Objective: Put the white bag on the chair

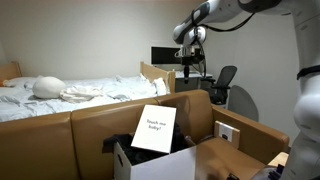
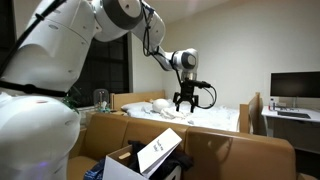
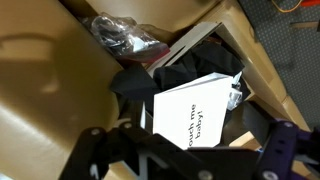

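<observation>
Next, my gripper closes on the white bag's top edge (image 1: 170,108), toward the corner that is above the word "me".
The white bag (image 1: 154,128) is a flat white paper bag with small black text. It stands tilted in a white box of dark clothes (image 1: 150,162), and shows in both exterior views (image 2: 160,150). In the wrist view the white bag (image 3: 195,110) lies below me, with dark clothes around it. My gripper (image 1: 186,70) hangs high above the bag, open and empty, also seen in an exterior view (image 2: 187,103). Its two fingers frame the bottom of the wrist view (image 3: 188,140). The tan-brown sofa stands under the box; its panels also show in an exterior view (image 2: 235,155).
A bed with white bedding (image 1: 70,92) stands behind. A black swivel office chair (image 1: 222,85) and a monitor on a desk (image 2: 295,88) are at the back. A crumpled clear plastic wrap (image 3: 125,35) lies on a tan panel. A glass jar (image 2: 100,98) stands by the window.
</observation>
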